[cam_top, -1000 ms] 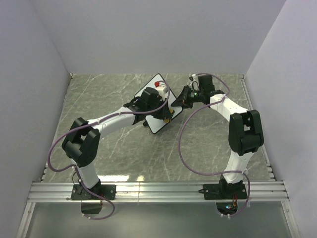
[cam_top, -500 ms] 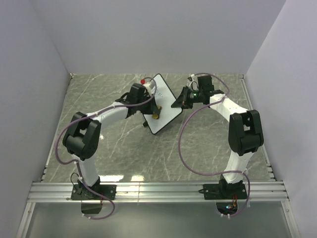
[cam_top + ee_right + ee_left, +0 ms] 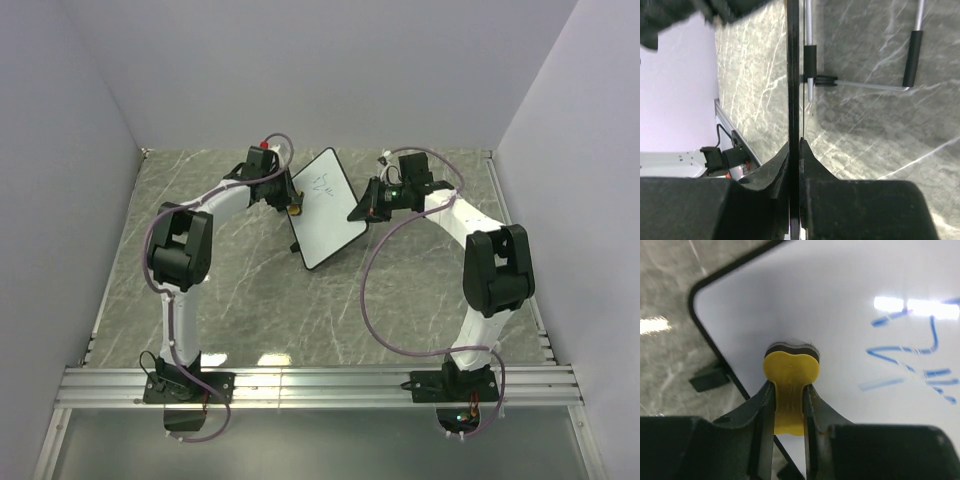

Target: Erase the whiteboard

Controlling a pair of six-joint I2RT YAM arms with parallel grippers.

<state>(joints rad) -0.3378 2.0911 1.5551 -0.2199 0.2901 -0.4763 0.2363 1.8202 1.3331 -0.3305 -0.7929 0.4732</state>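
The robot's left gripper needs to set the yellow eraser down on the bare marble a little way out from the whiteboard's black foot (image 3: 234, 248).
The whiteboard (image 3: 326, 208) stands tilted in the middle of the table, with blue scribbles near its upper part. In the left wrist view the board (image 3: 850, 305) fills most of the frame, its blue writing (image 3: 912, 352) at the right and the table showing at the left. My left gripper (image 3: 789, 390) is shut on a yellow eraser (image 3: 790, 375), whose dark pad touches the board near its left corner. In the top view it (image 3: 291, 203) sits at the board's left edge. My right gripper (image 3: 795, 150) is shut on the board's black edge (image 3: 793, 65); in the top view it (image 3: 360, 211) holds the board's right side.
The board's wire stand with black feet (image 3: 912, 52) shows behind it in the right wrist view. The marble table (image 3: 240, 290) is walled at the back and sides. A metal rail (image 3: 320, 385) runs along the near edge by the arm bases.
My left arm has swung left and back, off the board's face to its upper left edge, uncovering the blue writing. The right arm has held nearly still, but the board has turned a little.
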